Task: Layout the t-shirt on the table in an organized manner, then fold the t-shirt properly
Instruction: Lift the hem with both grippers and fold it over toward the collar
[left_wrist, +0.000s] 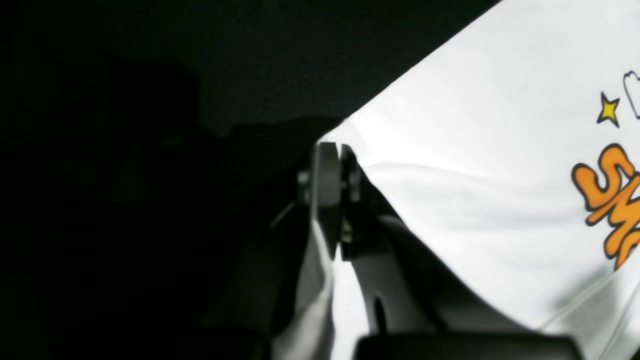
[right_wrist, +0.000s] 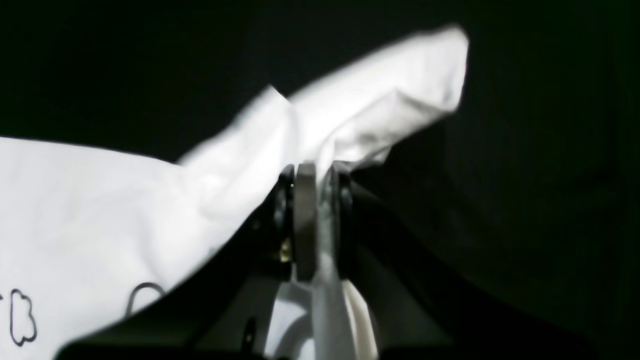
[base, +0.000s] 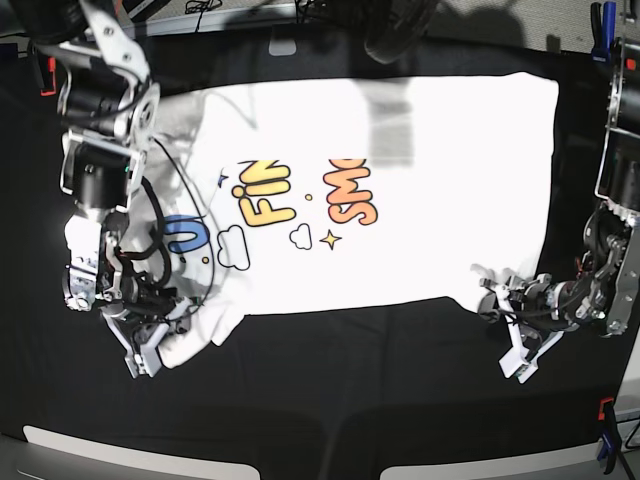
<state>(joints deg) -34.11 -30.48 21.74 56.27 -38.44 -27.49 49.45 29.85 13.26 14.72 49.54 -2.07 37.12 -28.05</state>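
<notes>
My left gripper will let go of the far hem corner on the white t-shirt just inside its near hem corner (base: 510, 108).
The white t-shirt (base: 420, 190) lies part-folded on the black table (base: 340, 390), its far side over part of the print, collar end at the left of the base view. My left gripper (base: 492, 298) is at the shirt's lower right hem corner. In the left wrist view this left gripper (left_wrist: 332, 150) is shut on the t-shirt (left_wrist: 475, 175) at its corner, beside the orange lettering (left_wrist: 612, 200). My right gripper (base: 145, 350) sits at the lower left sleeve (base: 195, 325). Seen from the right wrist, the right gripper (right_wrist: 316, 172) is shut with white t-shirt cloth (right_wrist: 380, 100) pinched between its fingers.
A red clip (base: 45, 75) at the left edge and blue clips (base: 600, 20) (base: 603, 445) at the right mark the table's borders. The right arm's body (base: 100, 110) stands over the shirt's upper left. A pale table edge (base: 130, 450) runs along the front.
</notes>
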